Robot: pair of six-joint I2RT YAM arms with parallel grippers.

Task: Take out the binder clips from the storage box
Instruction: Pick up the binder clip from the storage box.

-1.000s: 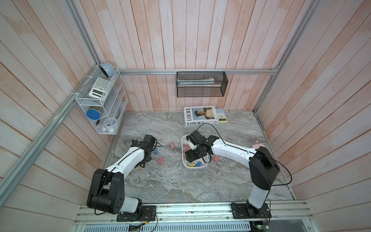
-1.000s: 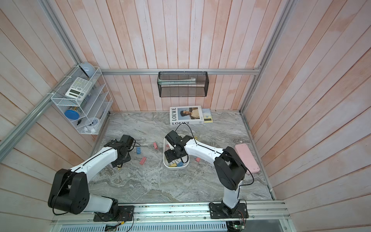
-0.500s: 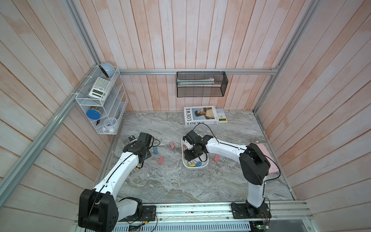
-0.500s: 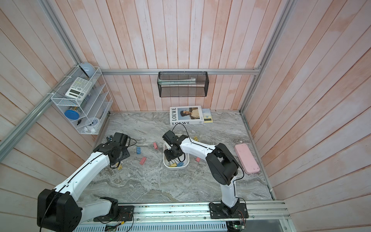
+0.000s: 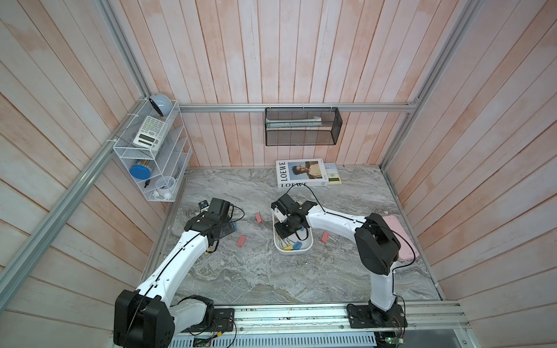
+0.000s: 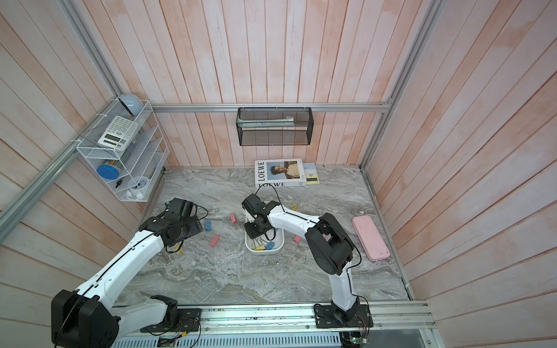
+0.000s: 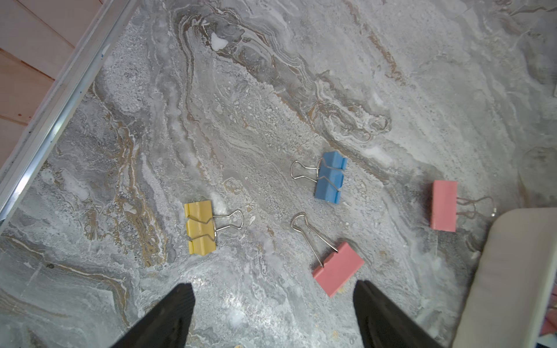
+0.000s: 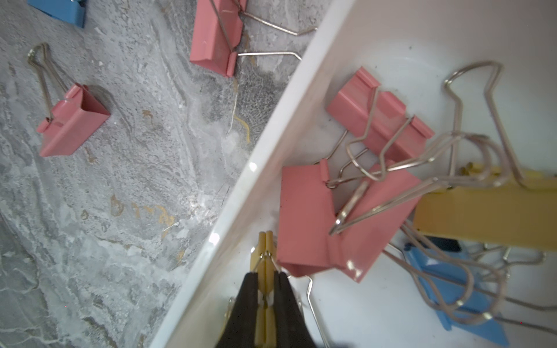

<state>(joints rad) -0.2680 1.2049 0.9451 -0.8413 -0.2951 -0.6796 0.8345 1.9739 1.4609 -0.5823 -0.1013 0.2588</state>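
My right gripper should release the yellow binder clip on the marble (image 5: 340,212) between the storage box and the flat pink case. The clip is still down inside the storage box.
The white storage box (image 5: 294,252) (image 6: 262,252) sits mid-table with several binder clips inside. My right gripper (image 8: 265,275) (image 5: 286,232) is down in it, by its wall (image 8: 271,144), shut on a yellow binder clip (image 8: 265,250). Beside that lie pink (image 8: 316,217), yellow (image 8: 482,211) and blue (image 8: 452,289) clips with tangled wire handles. My left gripper (image 7: 272,287) (image 5: 224,230) hangs open and empty above the table. Under it lie a yellow clip (image 7: 200,227), a blue one (image 7: 330,176) and two pink ones (image 7: 339,269) (image 7: 443,205).
More pink clips lie on the marble around the box (image 5: 259,218) (image 5: 325,237). A flat pink case (image 5: 401,241) lies at the right wall and a LOEWE book (image 5: 301,173) at the back. A black mesh basket (image 5: 301,126) and a white wire rack (image 5: 150,153) hang on the walls.
My right jaws have closed on the yellow clip in the box. My left jaws have spread wider over the clips on the table.
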